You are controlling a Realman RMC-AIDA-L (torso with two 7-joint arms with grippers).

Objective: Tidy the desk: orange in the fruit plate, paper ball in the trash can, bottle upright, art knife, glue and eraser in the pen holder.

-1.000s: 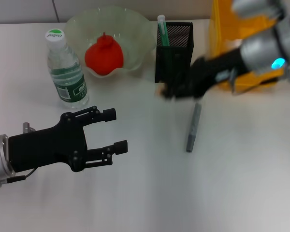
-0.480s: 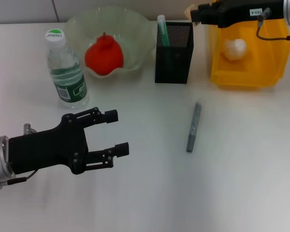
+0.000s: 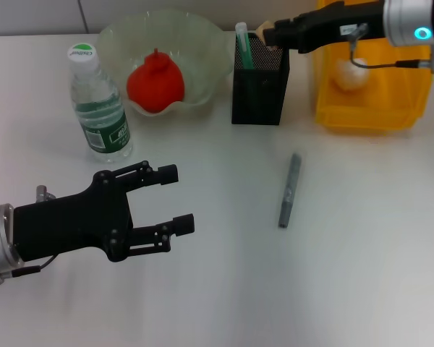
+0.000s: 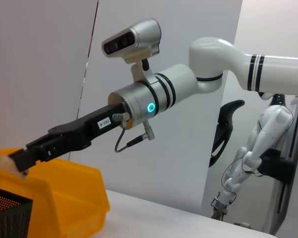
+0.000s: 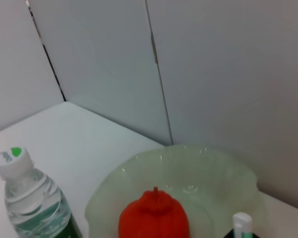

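Observation:
My right gripper is going to release the tan eraser inside the black mesh pen holder (image 3: 265,55), next to the green-white glue stick.
My right gripper (image 3: 272,35) hovers over the black mesh pen holder (image 3: 259,87), shut on the small tan eraser (image 3: 263,29); the left wrist view shows the same gripper (image 4: 19,159) pinching the eraser (image 4: 9,164) above the holder (image 4: 7,214). A green-white glue stick (image 3: 242,43) stands inside the holder. The grey art knife (image 3: 289,189) lies flat on the table. The orange (image 3: 155,83) rests in the fruit plate (image 3: 202,43). The bottle (image 3: 98,108) stands upright. The paper ball (image 3: 351,72) lies in the yellow trash can (image 3: 369,116). My left gripper (image 3: 175,197) is open at the front left, holding nothing.
The trash can stands right beside the pen holder, with my right arm reaching across above it. The bottle is just behind my left gripper. The right wrist view looks onto the fruit plate (image 5: 213,168), orange (image 5: 154,218) and bottle (image 5: 32,198).
My right gripper rose a little from in front of the pen holder, swung back over the trash can, then came left over the pen holder. The left arm stayed still.

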